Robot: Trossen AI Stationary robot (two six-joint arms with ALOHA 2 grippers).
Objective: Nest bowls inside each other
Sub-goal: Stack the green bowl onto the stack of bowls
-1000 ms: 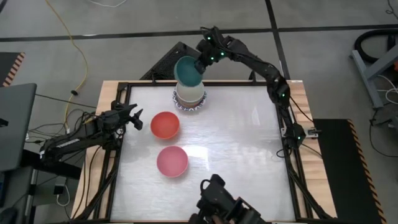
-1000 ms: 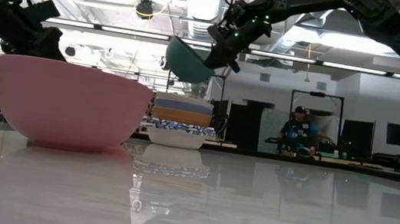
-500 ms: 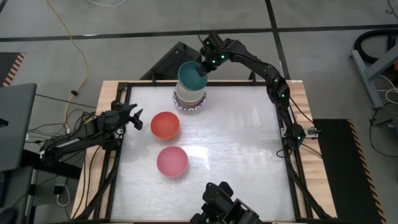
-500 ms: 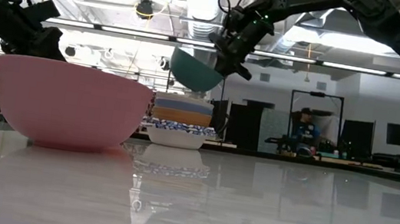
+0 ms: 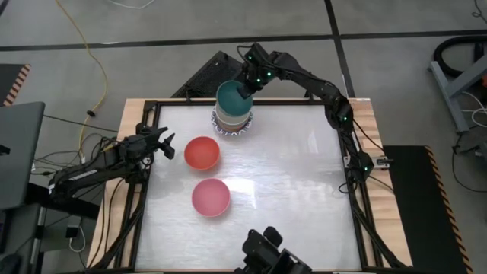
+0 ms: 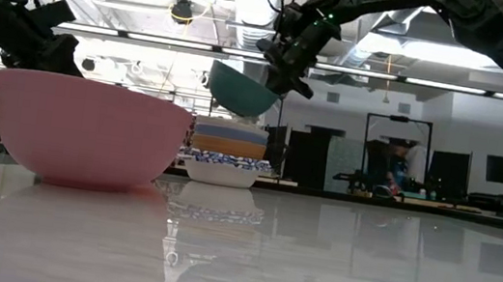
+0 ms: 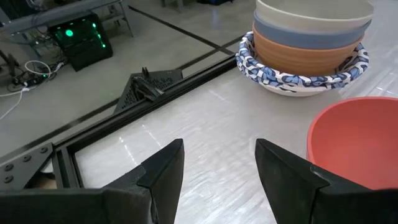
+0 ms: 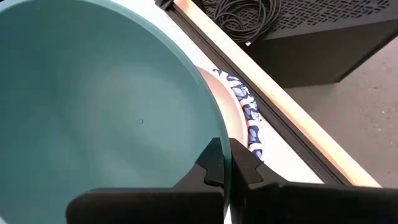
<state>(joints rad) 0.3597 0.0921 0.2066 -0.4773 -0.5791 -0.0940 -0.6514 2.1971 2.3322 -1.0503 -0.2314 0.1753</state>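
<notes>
Next, I release the teal bowl from my right gripper inside the cream bowl on top of the stack [image 5: 233, 109].
My right gripper [image 6: 285, 68] is shut on a teal bowl [image 5: 232, 97], which hangs just above the stack of nested bowls [image 6: 227, 152] at the table's far edge. The stack shows a cream bowl on top, then blue and orange ones, in a blue-patterned white bowl [image 7: 305, 74] that stands on the table. A red bowl [image 5: 202, 153] and a pink bowl [image 5: 210, 197] stand apart on the table's left half. My left gripper [image 7: 217, 168] waits open at the left edge, pointing past the red bowl toward the stack. My right gripper pinches the teal bowl's rim [image 8: 214, 134] on its far side, one finger inside the bowl and one outside. The fingers slant down from the table's far side. The bowl is lifted clear, its mouth up and slightly tilted, over the stack.
The table's black frame [image 5: 144, 122] runs round the white top. A black mesh panel [image 5: 202, 76] lies beyond the far edge behind the stack. The table's right half and near part are bare white surface. In the low view a person shows far off in the room.
My right gripper has carried the teal bowl a little toward the near edge and down, over the stack, while rolling its wrist. The bowl, tilted strongly before, now hangs nearer level with its mouth up. The stack and the other bowls have stayed put.
</notes>
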